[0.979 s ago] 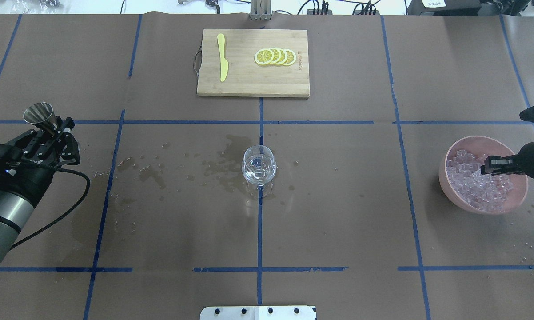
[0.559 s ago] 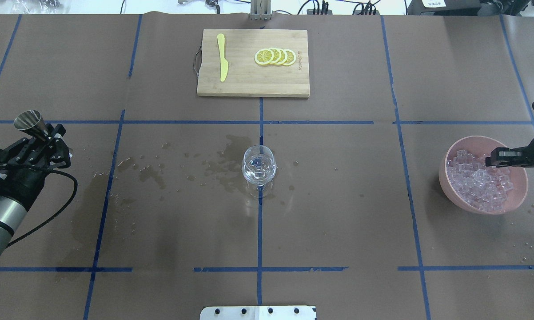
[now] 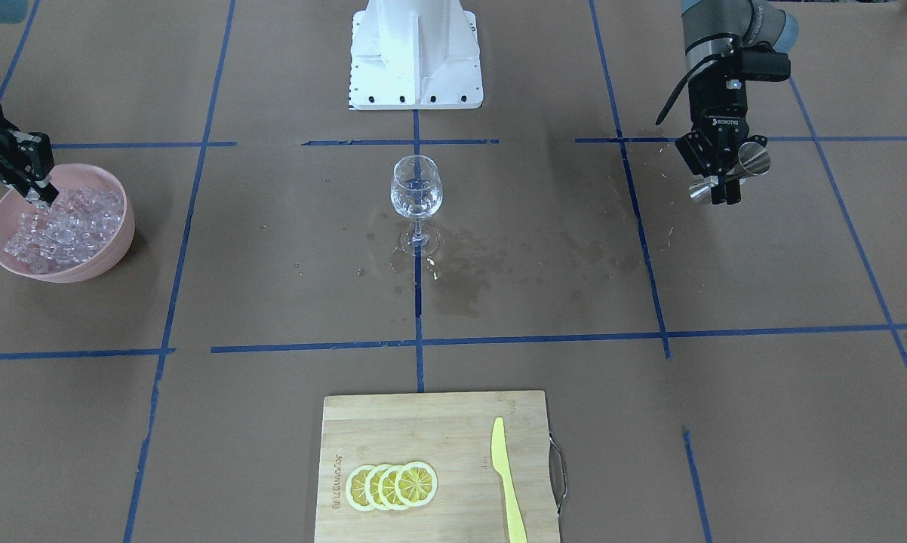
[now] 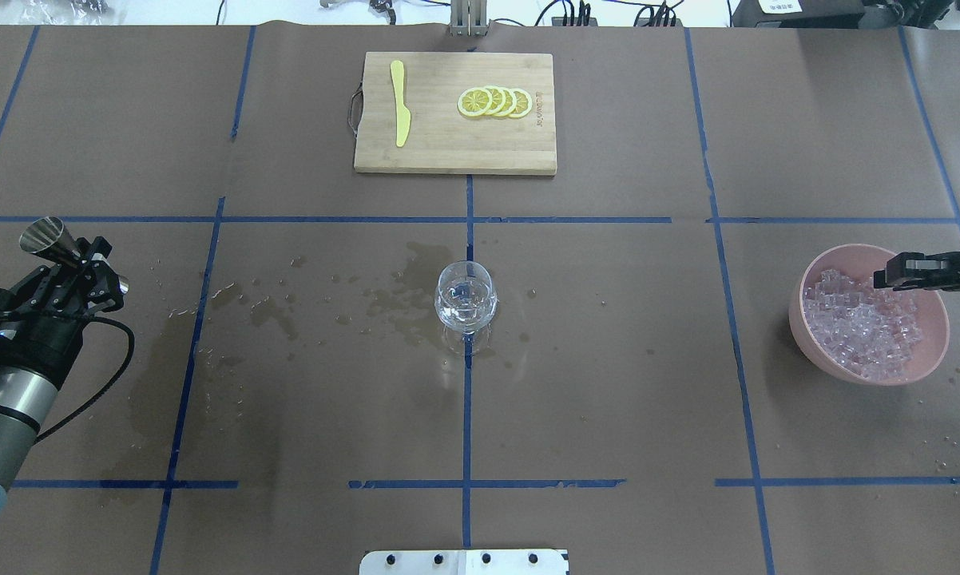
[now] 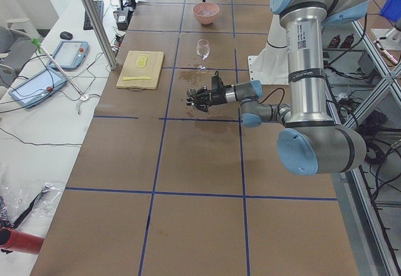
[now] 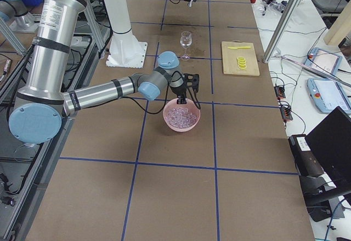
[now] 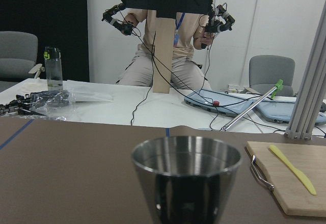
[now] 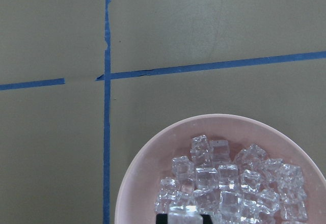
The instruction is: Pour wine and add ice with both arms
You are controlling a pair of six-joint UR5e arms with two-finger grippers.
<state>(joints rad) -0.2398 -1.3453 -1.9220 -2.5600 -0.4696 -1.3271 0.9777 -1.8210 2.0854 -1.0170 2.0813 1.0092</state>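
The steel jigger will be put down by my left gripper close beside the blue tape line past the wet stains (image 3: pixel 658 226).
A clear stemmed glass (image 4: pixel 465 299) stands at the table's middle with a little colourless wine in its bowl; it also shows in the front view (image 3: pixel 416 188). My left gripper (image 4: pixel 89 259) is at the far left, shut on a steel jigger (image 4: pixel 42 234), whose open cup fills the left wrist view (image 7: pixel 186 178). My right gripper (image 4: pixel 881 281) hangs over the far part of the pink bowl (image 4: pixel 803 275) of ice (image 4: pixel 859 327). In the right wrist view one ice cube (image 8: pixel 184 215) sits between its fingertips, above the pile (image 8: pixel 229 183).
A bamboo cutting board (image 4: pixel 456 156) with a yellow knife (image 4: pixel 400 104) and lemon slices (image 4: pixel 496 102) lies at the far middle. Dark wet stains (image 4: pixel 400 303) spread left of the glass. The white base column (image 3: pixel 416 53) stands at the robot's side.
My left arm drew back to the left and towards the robot with the jigger. My right gripper rose out of the ice pile and shifted towards the bowl's far right rim.
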